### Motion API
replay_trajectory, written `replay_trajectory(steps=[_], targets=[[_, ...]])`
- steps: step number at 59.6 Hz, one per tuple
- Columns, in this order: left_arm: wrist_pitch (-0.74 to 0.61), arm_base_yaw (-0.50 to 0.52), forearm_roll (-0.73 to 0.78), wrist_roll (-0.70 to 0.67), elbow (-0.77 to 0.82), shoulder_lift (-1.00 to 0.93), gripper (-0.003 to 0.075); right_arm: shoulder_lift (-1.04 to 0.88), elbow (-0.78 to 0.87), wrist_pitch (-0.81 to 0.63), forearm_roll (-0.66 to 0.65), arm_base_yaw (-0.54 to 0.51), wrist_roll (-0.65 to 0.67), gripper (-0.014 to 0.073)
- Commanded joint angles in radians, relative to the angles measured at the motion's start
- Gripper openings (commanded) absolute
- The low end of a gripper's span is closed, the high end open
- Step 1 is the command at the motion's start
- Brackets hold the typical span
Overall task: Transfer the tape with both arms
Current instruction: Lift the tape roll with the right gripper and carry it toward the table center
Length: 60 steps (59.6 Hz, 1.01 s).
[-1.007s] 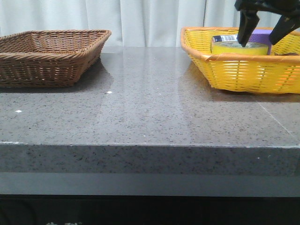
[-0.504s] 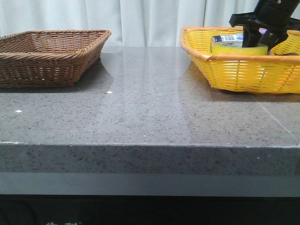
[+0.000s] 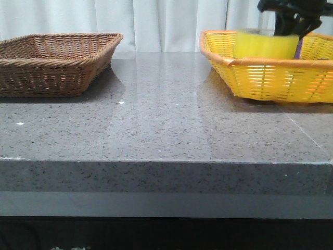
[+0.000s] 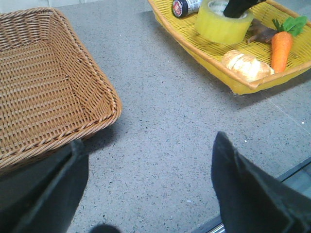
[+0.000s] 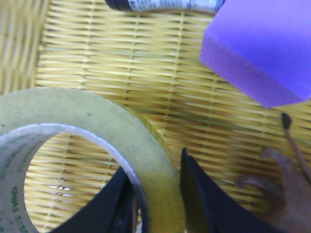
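The robot's right gripper needs to release the tape, now still partly inside the yellow basket, on the table [image 3: 144, 100] between the baskets, beside the brown wicker basket.
The tape [image 3: 265, 45] is a wide yellow roll, hanging still partly inside the yellow basket [image 3: 270, 78] at the table's far right. My right gripper [image 3: 290, 22] is shut on its wall, one finger inside the white core and one outside. The right wrist view shows the tape [image 5: 112, 131] pinched between the black fingers of that gripper [image 5: 155, 165], above the basket's weave [image 5: 121, 53]. In the left wrist view, my left gripper [image 4: 148, 141] stands open over bare table, far from the tape [image 4: 224, 22]. It holds nothing.
A brown wicker basket [image 3: 52, 67] stands at the far left, close to the left gripper [image 4: 43, 87]. The yellow basket [image 4: 194, 46] also holds a dark-capped bottle [image 4: 187, 6], a purple block [image 5: 262, 48], a carrot [image 4: 280, 46] and bread [image 4: 245, 65].
The right gripper came down onto the tape, shut on its wall, and has now lifted it partway out of the yellow basket.
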Motion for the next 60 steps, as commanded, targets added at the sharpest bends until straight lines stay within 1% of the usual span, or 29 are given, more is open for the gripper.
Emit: replay_trajectory(steps=[1,14,20,28,34,42,50,60], targets=[[-0.076,-0.010,-0.014,-0.001,-0.034,0.000,0.0525,-0.133,-0.044,-0.036,0.020,-0.006,-0.011,0.0155],[-0.079,-0.010,-0.014,-0.001,-0.034,0.000,0.0525,-0.245,-0.028,-0.016,0.024,0.012,-0.064,0.0155],[-0.079,-0.010,-0.014,-0.001,-0.034,0.000,0.0525,-0.311,0.032,-0.034,0.048,0.038,-0.112,0.0155],[-0.079,-0.010,-0.012,-0.001,-0.034,0.000,0.0525,-0.410,0.161,-0.105,0.104,0.089,-0.197,0.0155],[-0.081,-0.010,-0.012,-0.001,-0.034,0.007,0.0525,-0.480,0.266,-0.155,0.150,0.146,-0.299,0.0155],[-0.085,-0.010,-0.012,-0.001,-0.034,0.017,0.0525,-0.518,0.367,-0.166,0.190,0.233,-0.430,0.0155],[-0.086,-0.010,-0.012,-0.001,-0.034,0.030,0.0525,-0.517,0.412,-0.166,0.224,0.315,-0.560,0.0155],[-0.086,-0.010,-0.009,-0.001,-0.034,0.038,0.0525,-0.491,0.422,-0.155,0.243,0.412,-0.740,0.0155]])
